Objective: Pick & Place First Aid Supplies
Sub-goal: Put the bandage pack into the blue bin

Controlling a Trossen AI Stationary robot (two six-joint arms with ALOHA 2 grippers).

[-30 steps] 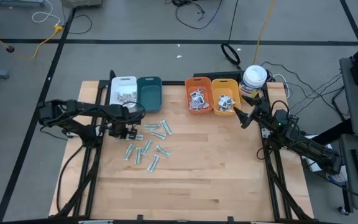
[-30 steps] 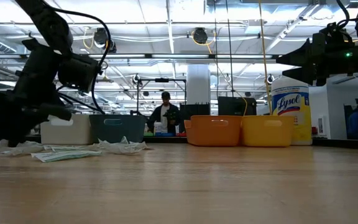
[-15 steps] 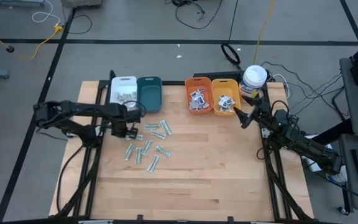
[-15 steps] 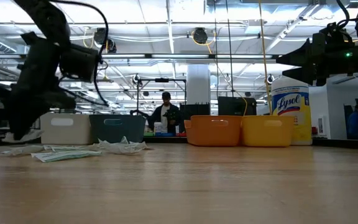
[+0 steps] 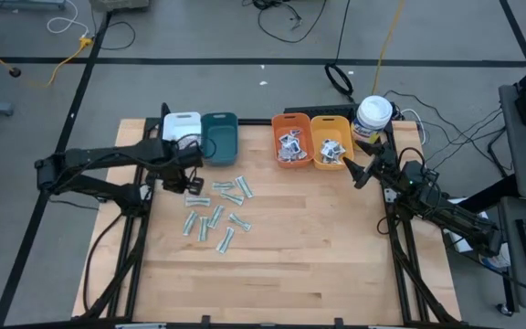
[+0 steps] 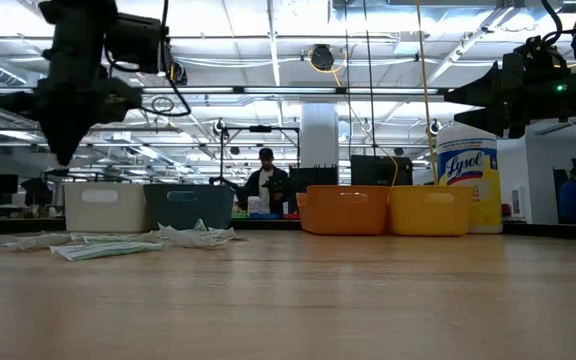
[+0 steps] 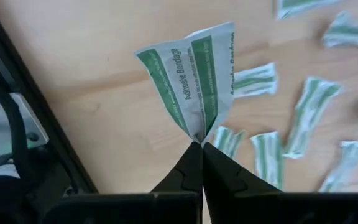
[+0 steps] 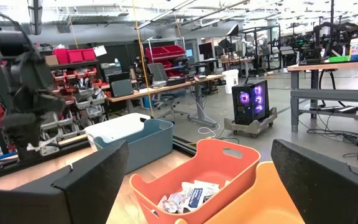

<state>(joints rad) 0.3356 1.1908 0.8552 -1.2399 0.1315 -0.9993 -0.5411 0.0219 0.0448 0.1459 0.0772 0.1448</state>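
Observation:
My left gripper is going to release the bandage packet on the middle of the teal bin's bottom point(image 5: 219, 139), next to the white bin. The packet is now held high above the table.
My left gripper point(image 5: 193, 185) hangs above the table just in front of the teal bin point(image 5: 219, 138) and is shut on a pale-green striped bandage packet point(image 7: 194, 81). In the low view it sits high above the table point(image 6: 64, 152). Several more green-striped strips point(image 5: 215, 212) lie flat on the wood below and to the right of it. The orange bin point(image 5: 290, 142) and the yellow bin point(image 5: 330, 143) hold white packets with dark print. My right gripper point(image 5: 352, 172) waits open by the yellow bin's right near corner, touching nothing. My left gripper pinches the bandage packet by one narrow crumpled end point(image 7: 197, 133) between its two fingertips point(image 7: 188, 163). The packet is lifted clear of the table and fans out wider beyond the fingertips.
A white bin point(image 5: 181, 131) stands left of the teal bin at the far edge. A white canister with a yellow label point(image 5: 373, 117) stands right of the yellow bin. Bare wood fills the table's near half. A person stands in the room beyond the table point(image 6: 266, 185).
My left gripper has risen well up from the table with the green packet in its shut fingers. It has also shifted a little toward the far edge and the teal bin. The packet now hangs clear of the wood.

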